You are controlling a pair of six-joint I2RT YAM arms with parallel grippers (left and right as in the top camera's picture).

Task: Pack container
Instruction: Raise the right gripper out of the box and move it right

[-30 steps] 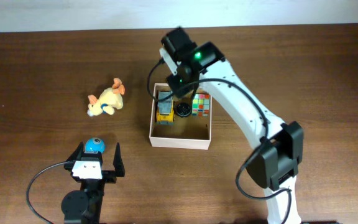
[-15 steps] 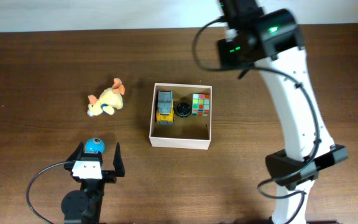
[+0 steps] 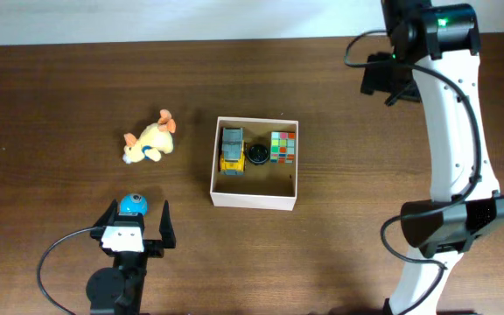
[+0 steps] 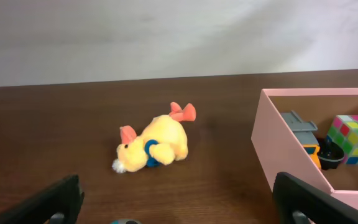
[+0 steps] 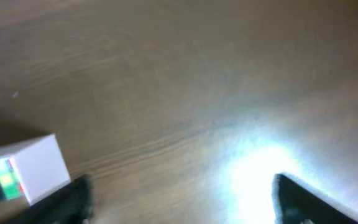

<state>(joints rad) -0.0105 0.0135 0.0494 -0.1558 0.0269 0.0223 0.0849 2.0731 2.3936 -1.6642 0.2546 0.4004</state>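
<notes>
My left gripper moves past the blue round toy next, to the body of the yellow plush duck (image 3: 155, 137) (image 4: 167, 135), and closes there.
The container (image 3: 252, 199), a white-walled square box, stands mid-table; it also shows in the left wrist view (image 4: 288, 155) and the right wrist view (image 5: 42, 165). Inside lie a yellow and grey toy truck (image 3: 232, 150), a small black round piece (image 3: 257, 154) and a colour cube (image 3: 283, 147). A yellow plush duck (image 3: 150, 143) lies left of the box. My left gripper (image 3: 136, 219) stands open near the front edge, with a blue round toy (image 3: 132, 205) at its fingertips. My right gripper (image 5: 182, 199) is open and empty over bare wood, back right of the container.
The duck (image 4: 154, 146) lies on its side ahead of the left gripper, with the container's near wall to its right. The right arm's base (image 3: 449, 227) stands at the right. A pale wall runs along the table's far edge.
My right gripper has risen out of the container and swung to the back right, its jaws opening wide. The left arm and the toys have not moved.
</notes>
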